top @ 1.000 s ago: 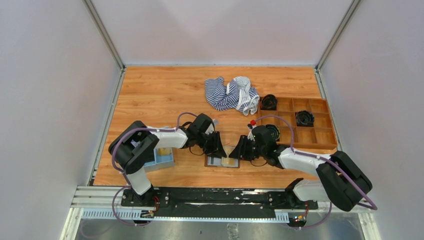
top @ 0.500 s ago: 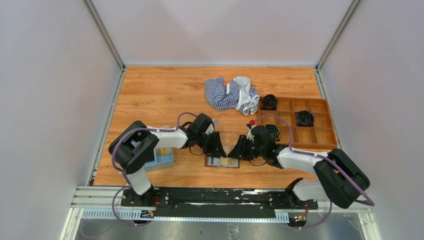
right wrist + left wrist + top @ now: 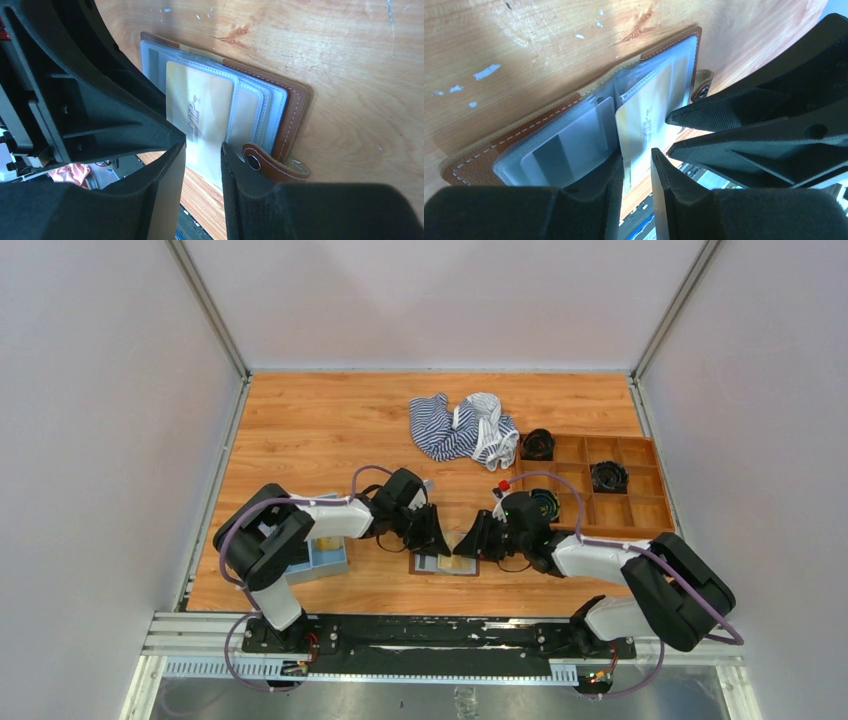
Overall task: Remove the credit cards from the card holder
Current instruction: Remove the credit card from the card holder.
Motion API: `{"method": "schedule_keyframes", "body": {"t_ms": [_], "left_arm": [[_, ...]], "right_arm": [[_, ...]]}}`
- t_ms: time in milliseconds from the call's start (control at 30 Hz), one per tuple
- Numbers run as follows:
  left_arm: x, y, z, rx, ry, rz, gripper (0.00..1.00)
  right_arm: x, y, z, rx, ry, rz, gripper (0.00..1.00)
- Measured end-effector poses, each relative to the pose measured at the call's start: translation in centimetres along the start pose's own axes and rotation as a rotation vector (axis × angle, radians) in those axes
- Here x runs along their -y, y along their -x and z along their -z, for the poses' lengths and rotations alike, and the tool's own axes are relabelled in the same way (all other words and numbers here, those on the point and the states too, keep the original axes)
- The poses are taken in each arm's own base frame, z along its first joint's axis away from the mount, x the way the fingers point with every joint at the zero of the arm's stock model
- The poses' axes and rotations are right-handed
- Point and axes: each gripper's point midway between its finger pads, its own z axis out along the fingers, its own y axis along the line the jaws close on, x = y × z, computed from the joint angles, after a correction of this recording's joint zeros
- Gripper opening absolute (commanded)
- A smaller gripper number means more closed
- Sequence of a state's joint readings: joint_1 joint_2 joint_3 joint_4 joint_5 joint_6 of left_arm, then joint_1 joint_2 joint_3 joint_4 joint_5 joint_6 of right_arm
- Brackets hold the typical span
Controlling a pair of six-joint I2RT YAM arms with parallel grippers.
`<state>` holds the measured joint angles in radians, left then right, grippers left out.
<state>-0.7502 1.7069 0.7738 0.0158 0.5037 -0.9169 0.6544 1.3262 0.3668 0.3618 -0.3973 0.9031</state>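
Note:
The gold credit card's edge sits loose in my open left fingers; I need to pinch that edge [image 3: 625, 149] firmly before drawing the card from its pocket.
The brown card holder [image 3: 443, 565] lies open on the table between both arms, seen close in the left wrist view [image 3: 514, 137] and the right wrist view [image 3: 295, 107]. A greyish credit card [image 3: 556, 155] sits in a clear pocket. A yellowish-gold credit card [image 3: 644, 117] [image 3: 200, 107] stands tilted up from the pockets. Its lower edge lies between the fingers of my left gripper [image 3: 638, 157] [image 3: 437, 540], against one pad, with a gap to the other. My right gripper [image 3: 203, 145] [image 3: 468, 543] straddles the same card from the opposite side, jaws apart. One of its fingers rests by the snap strap [image 3: 272, 167].
A striped cloth [image 3: 463, 428] lies at the back. At the right stands a brown compartment box [image 3: 640, 515] holding black objects. A light-blue tray [image 3: 328, 558] sits under the left arm. The two grippers nearly touch over the holder.
My right gripper has slid a little left toward the holder's middle. The left gripper's jaws have narrowed slightly; the holder stays put.

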Motion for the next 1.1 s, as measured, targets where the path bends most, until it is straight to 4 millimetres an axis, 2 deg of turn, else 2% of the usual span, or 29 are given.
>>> {"method": "schedule_keyframes", "body": {"t_ms": [200,600,733,900,1100], "left_arm": [[0.7,-0.1,0.9,0.020,-0.019,-0.015,0.30],[0.9,0.2,1.2,0.041,-0.020,-0.007,0.14],[0.5,0.1,1.1,0.044,-0.011,0.000,0.04],[0.9,0.1,1.5,0.056,-0.026,-0.002,0.00],[1.0,0.0,1.8,0.062,-0.033,-0.003,0.00]], "right_arm": [[0.0,0.0,0.0,0.001,0.002,-0.001,0.36],[-0.1,0.1,0.1,0.006,0.003,0.001,0.36],[-0.1,0.0,0.1,0.005,0.001,0.000,0.36],[-0.2,0.0,0.2,0.007,0.005,0.004,0.36],[-0.3,0.0,0.2,0.007,0.006,0.005,0.36]]}}
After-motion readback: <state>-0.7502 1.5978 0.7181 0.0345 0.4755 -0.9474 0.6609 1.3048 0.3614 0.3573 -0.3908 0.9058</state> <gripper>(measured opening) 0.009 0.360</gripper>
